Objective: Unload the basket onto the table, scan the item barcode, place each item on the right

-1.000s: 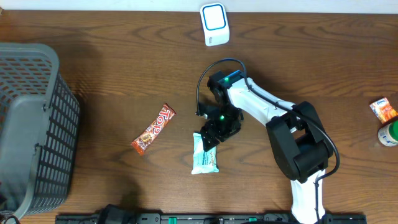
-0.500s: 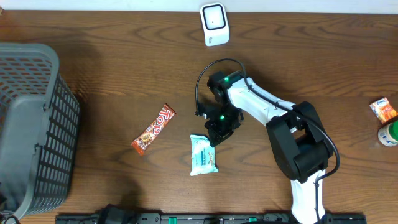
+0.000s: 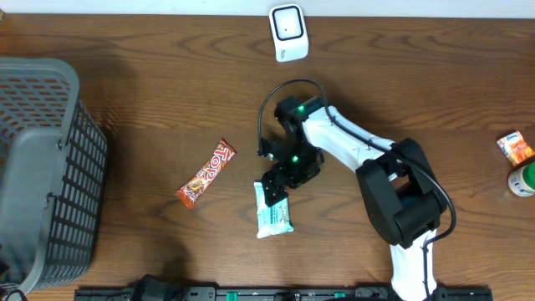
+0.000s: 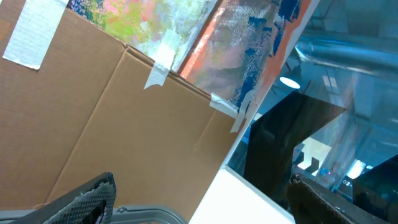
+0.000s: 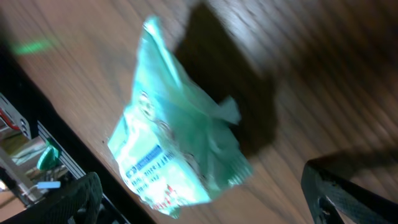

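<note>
The mint-green packet lies flat, slanted under my open right gripper; next I shift, pinch its far end (image 5: 230, 162), then lift it to the scanner.
A mint-green snack packet (image 3: 273, 211) lies flat on the wooden table, near the front middle. My right gripper (image 3: 278, 181) hangs over its far end, open. In the right wrist view the packet (image 5: 177, 155) lies low between the two dark fingers (image 5: 79, 198), and nothing is gripped by my right gripper (image 5: 202, 190). The white barcode scanner (image 3: 288, 32) stands at the table's back edge, well away from the packet. My left gripper (image 4: 199, 199) is open and holds nothing; it faces a cardboard box (image 4: 118, 118) and does not show in the overhead view.
A red-orange chocolate bar (image 3: 206, 173) lies left of the packet. A grey mesh basket (image 3: 42, 167) fills the left side. At the right edge lie a small orange packet (image 3: 516, 147) and a green-and-white object (image 3: 523, 179).
The right gripper opened wider just above the packet and shifted slightly left over the packet's far end. The packet slid a little on the table. The left gripper has not moved.
</note>
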Robot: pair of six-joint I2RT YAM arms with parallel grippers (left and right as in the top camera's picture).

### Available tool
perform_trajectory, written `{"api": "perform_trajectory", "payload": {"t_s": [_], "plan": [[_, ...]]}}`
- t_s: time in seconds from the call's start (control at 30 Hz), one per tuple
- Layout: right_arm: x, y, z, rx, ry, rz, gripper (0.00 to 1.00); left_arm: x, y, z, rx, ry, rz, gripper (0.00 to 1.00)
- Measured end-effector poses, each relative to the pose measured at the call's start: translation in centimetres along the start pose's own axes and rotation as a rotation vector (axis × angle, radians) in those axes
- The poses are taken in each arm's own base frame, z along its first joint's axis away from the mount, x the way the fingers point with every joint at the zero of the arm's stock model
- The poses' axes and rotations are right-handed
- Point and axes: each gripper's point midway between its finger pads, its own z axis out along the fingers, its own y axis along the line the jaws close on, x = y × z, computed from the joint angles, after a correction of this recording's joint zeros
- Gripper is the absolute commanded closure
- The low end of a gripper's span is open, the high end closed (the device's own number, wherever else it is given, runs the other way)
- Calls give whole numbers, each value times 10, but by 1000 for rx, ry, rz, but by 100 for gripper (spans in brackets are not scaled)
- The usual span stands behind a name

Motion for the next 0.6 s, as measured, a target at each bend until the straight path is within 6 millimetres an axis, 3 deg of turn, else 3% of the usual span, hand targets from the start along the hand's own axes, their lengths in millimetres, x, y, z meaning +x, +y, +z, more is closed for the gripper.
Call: {"api": "perform_trajectory", "payload": {"t_s": [0.07, 0.13, 0.3, 0.33, 0.6], "plan": [[-5, 5, 3, 0, -12, -26, 11, 0, 0, 0, 0, 0, -1, 12], [-7, 11, 6, 5, -13, -52, 27, 0, 0, 0, 0, 0, 0, 12], [-2, 19, 16, 46, 28, -91, 95, 0, 0, 0, 0, 0, -1, 12], [0, 20, 17, 53, 39, -93, 99, 0, 0, 0, 0, 0, 0, 12], [29, 0, 5, 152, 157, 13, 98, 0, 0, 0, 0, 0, 0, 12]]}}
